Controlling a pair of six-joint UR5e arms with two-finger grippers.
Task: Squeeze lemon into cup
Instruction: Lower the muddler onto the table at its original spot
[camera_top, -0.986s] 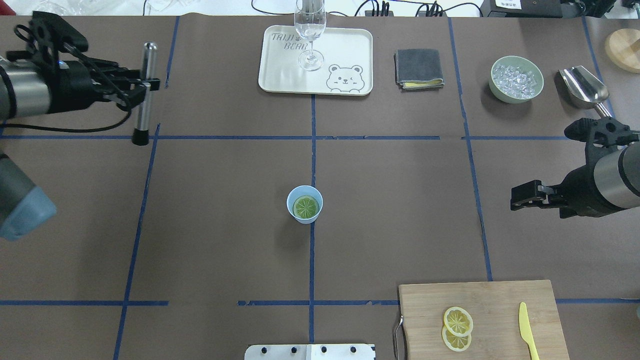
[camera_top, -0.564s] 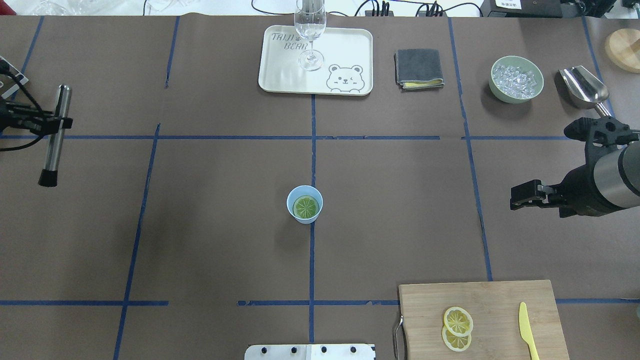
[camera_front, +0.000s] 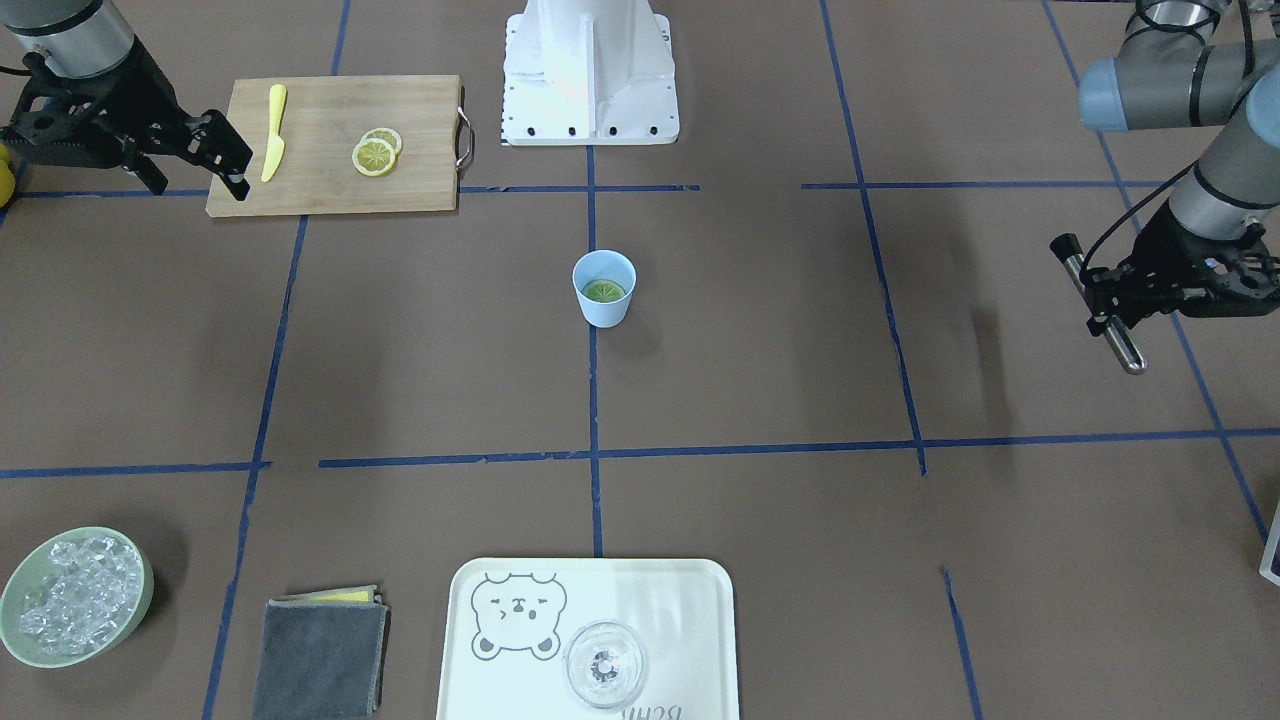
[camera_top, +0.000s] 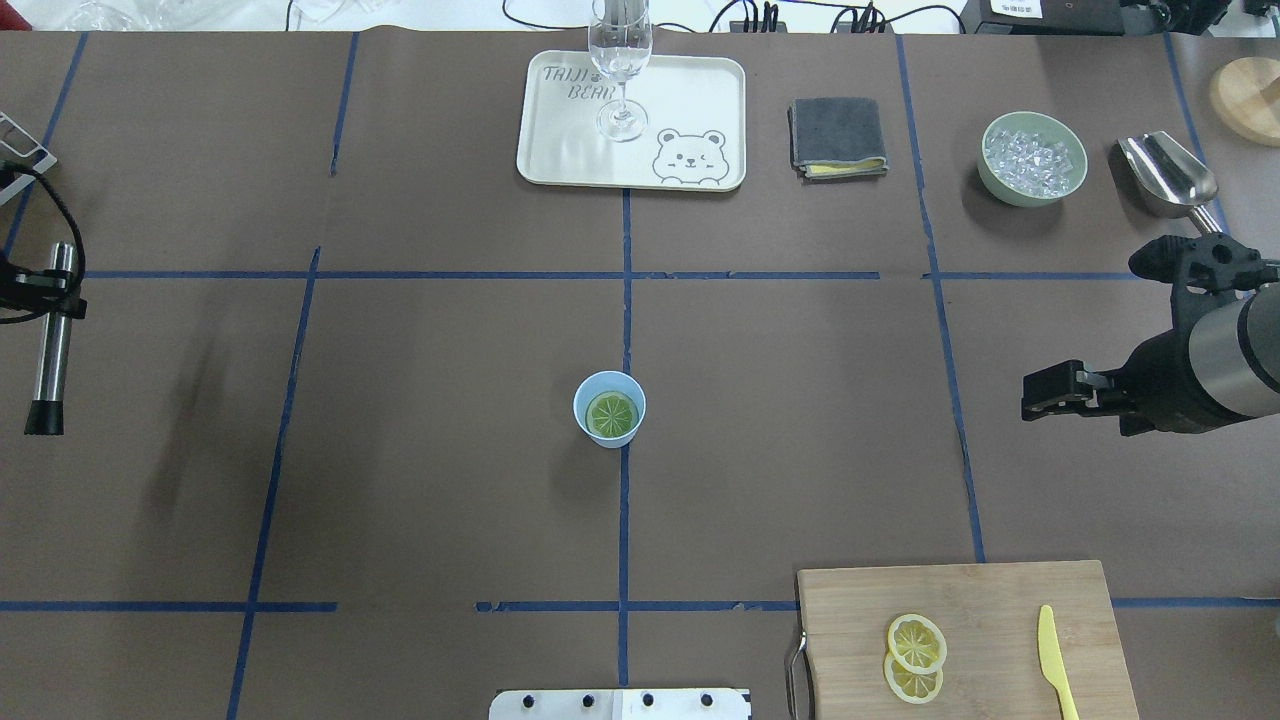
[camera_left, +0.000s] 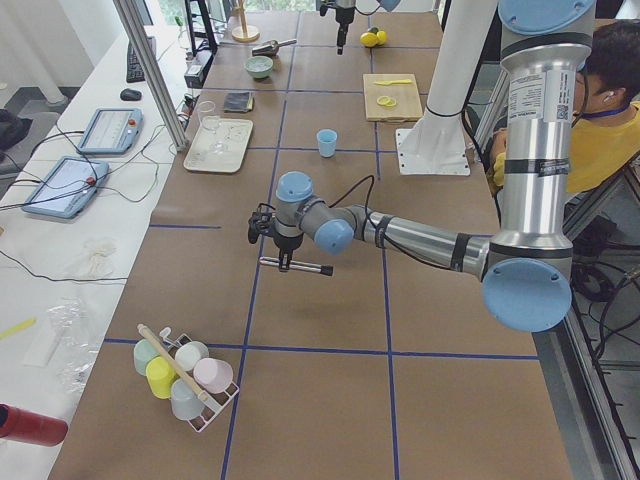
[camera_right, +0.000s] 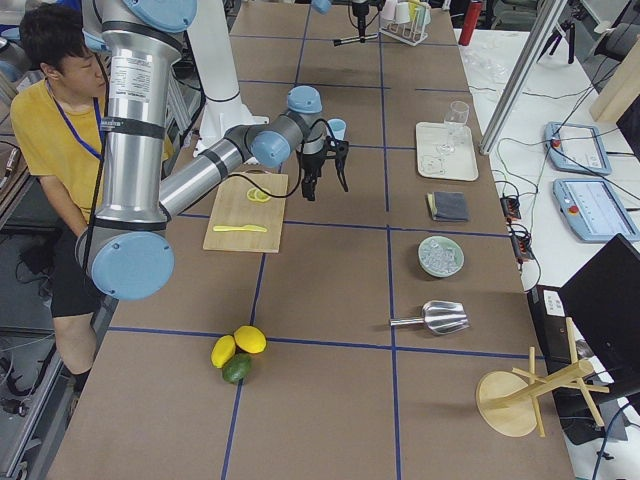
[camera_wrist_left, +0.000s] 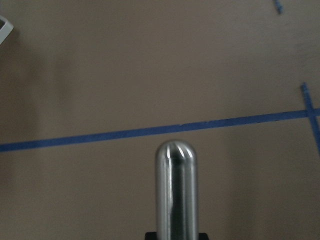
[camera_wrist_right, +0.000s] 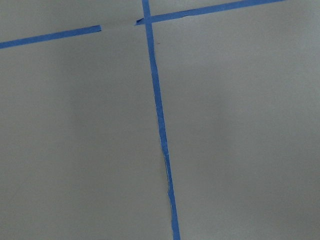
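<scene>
My left gripper has the steel muddler, now held above the table. It will put the muddler down on the bare table inside the blue tape box (camera_front: 987, 319), toward the cup.
The light-blue cup (camera_top: 609, 408) stands at the table's middle, also in the front view (camera_front: 604, 290). A lemon slice (camera_top: 612, 414) lies flat inside it and looks greenish. Two more lemon slices (camera_top: 915, 643) overlap on the wooden cutting board (camera_top: 1000, 600) at the near right. My left gripper (camera_top: 55, 290) is at the far left edge, shut on a steel muddler (camera_top: 48, 350) held above the table, far from the cup. My right gripper (camera_top: 1030, 398) is open and empty, hovering right of the cup and behind the board.
A cream tray (camera_top: 700, 110) with a wine glass (camera_top: 621, 60), a grey cloth (camera_top: 838, 137), a green bowl of ice (camera_top: 1033, 158) and a metal scoop (camera_top: 1165, 175) line the far side. A yellow knife (camera_top: 1052, 660) lies on the board.
My left arm has carried the muddler from the back left out to the left edge and nearer to the robot. The right arm, cup and slices have not moved.
</scene>
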